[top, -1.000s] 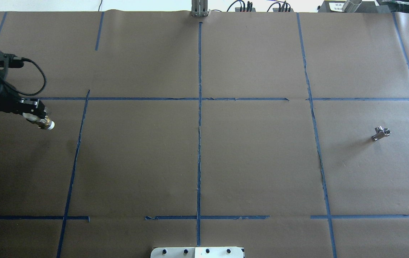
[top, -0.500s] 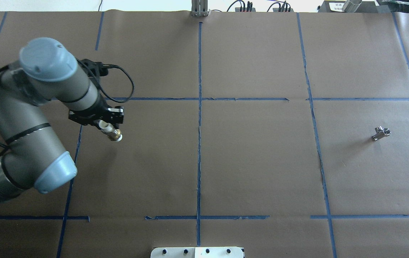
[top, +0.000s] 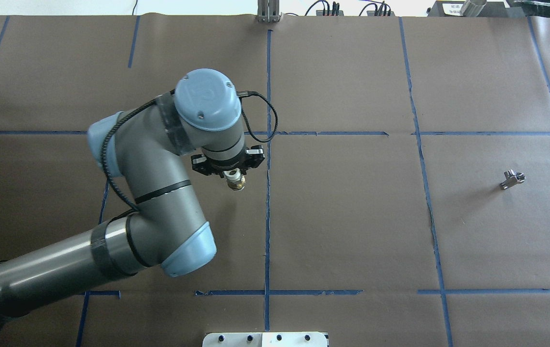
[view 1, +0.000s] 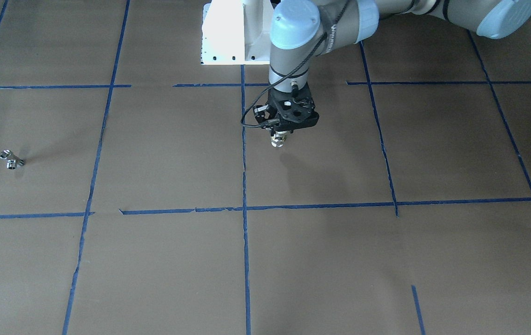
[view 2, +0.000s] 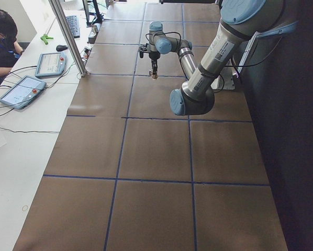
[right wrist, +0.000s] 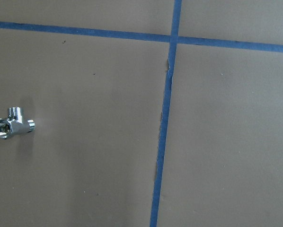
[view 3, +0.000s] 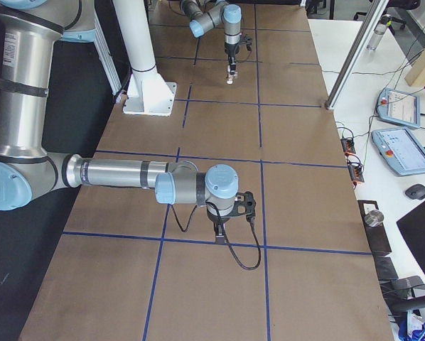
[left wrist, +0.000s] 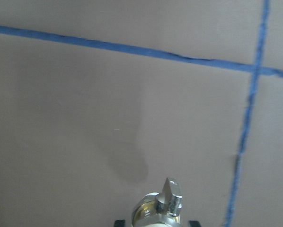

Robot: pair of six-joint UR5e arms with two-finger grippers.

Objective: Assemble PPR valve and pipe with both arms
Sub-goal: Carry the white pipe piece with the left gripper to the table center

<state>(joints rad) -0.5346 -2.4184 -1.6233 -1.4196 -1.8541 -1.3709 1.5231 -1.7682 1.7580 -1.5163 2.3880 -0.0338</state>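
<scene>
My left gripper is going to set the white pipe piece down on the centre blue tape line [view 1: 244, 154] [left wrist: 232, 198], between the tape crossing and the white base. The pipe piece still hangs over the table.
My left gripper [top: 231, 173] hangs over the table just left of the centre tape line, shut on the PPR valve [top: 236, 182]. The valve [view 1: 278, 139] points downward from the fingers, white ends with a brassy metal band. Its metal top [left wrist: 161, 206] fills the bottom edge of the left wrist view. The pipe [top: 512, 179], a small silver branched fitting, lies alone on the paper far to the right, also visible as the pipe [view 1: 11, 159] and the pipe [right wrist: 13, 125]. The right gripper [view 3: 221, 229] shows only in the exterior right view; I cannot tell whether it is open or shut.
Brown paper with a blue tape grid [top: 268, 202] covers the table. The white pedestal base [view 1: 228, 37] stands at the robot's side. An aluminium post [view 2: 67, 36] rises at the far edge. A person [view 2: 2, 36] sits by tablets [view 2: 20, 91] on the side desk.
The left arm has swung from the table's left edge rightward to near the centre line, carrying the valve. The pipe has not moved.
</scene>
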